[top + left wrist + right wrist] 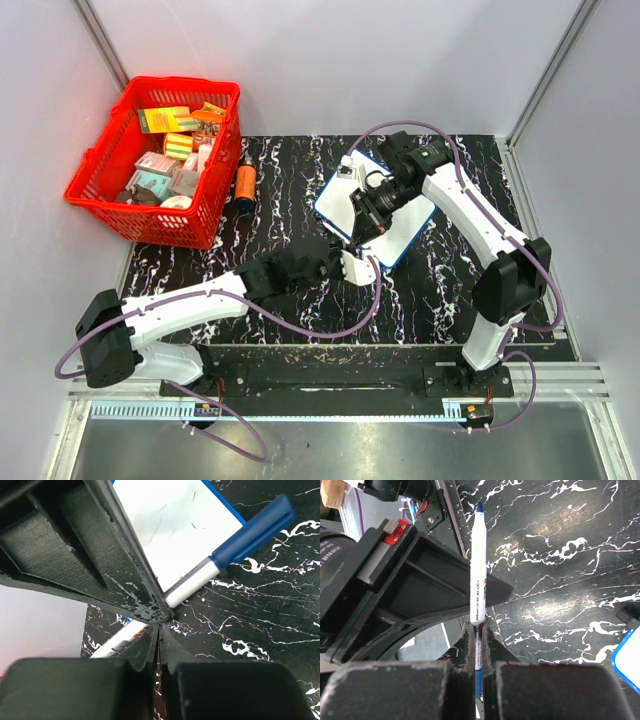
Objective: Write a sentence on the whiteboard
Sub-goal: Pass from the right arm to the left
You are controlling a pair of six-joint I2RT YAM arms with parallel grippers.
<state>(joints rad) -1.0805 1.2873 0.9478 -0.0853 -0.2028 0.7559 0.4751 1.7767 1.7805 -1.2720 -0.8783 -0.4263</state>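
My left fingers are shut beside the marker's white body, so they should open and close around the marker's body (136, 630) before my right gripper releases it.
The whiteboard (338, 192) lies flat on the black marbled mat, right of centre, partly under my right arm. It also shows in the left wrist view (170, 525), and one corner shows in the right wrist view (632, 662). Only a few faint thin strokes show on it; no readable sentence shows. My right gripper (362, 228) (479, 625) is shut on a white marker (478, 570) with blue ends (240, 537), held well up in the air at the board's near corner. My left gripper (345, 255) (159, 627) is shut with nothing between its jaws, its tips right beside the marker.
A red basket (150, 230) with several small items stands at the back left. An orange bottle (245, 185) lies next to it on the mat. Grey walls close in the back and both sides. The two grippers are very close together.
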